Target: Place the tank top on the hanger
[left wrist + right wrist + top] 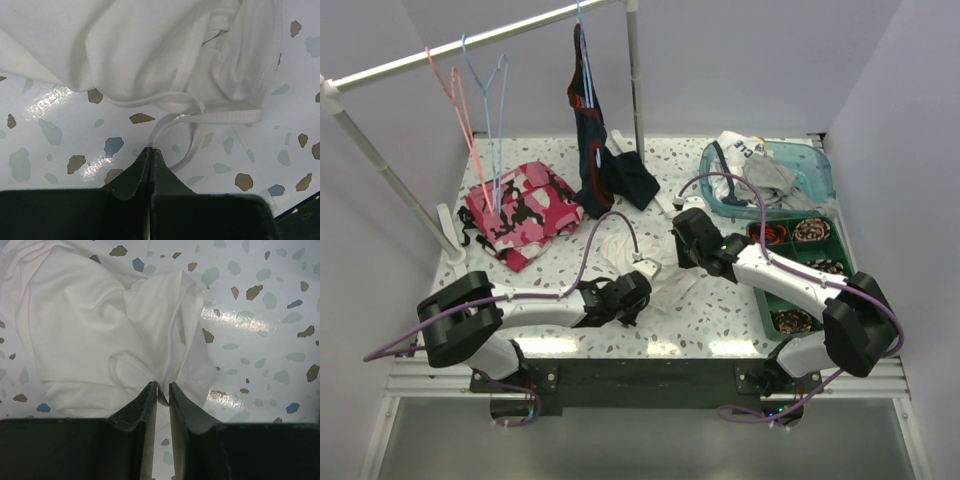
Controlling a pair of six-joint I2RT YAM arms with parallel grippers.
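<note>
A fold of the white tank top is bunched at the robot's right gripper, so that gripper should open and take the tank top's strap (138,365) before both grippers lift and stretch the tank top.
The white tank top (617,249) lies crumpled on the speckled table between my two arms. My left gripper (642,292) is low at its near edge. In the left wrist view its jaws are pressed together at the tips (151,149), where a thin strap loop (186,152) of the tank top (140,50) runs into them. My right gripper (678,258) is over the cloth's right side. Its jaws (163,390) stand a narrow gap apart, with nothing held between them and the tank top (90,340) lying on the table below. The light-blue hanger (486,95) hangs on the rail at the back left.
A pink hanger (451,92) hangs beside the blue one. A dark navy garment (590,130) hangs from the rail by the post (635,80). A pink camouflage garment (520,212) lies at the back left. A blue bin (817,165) of clothes and a green tray (766,300) stand on the right.
</note>
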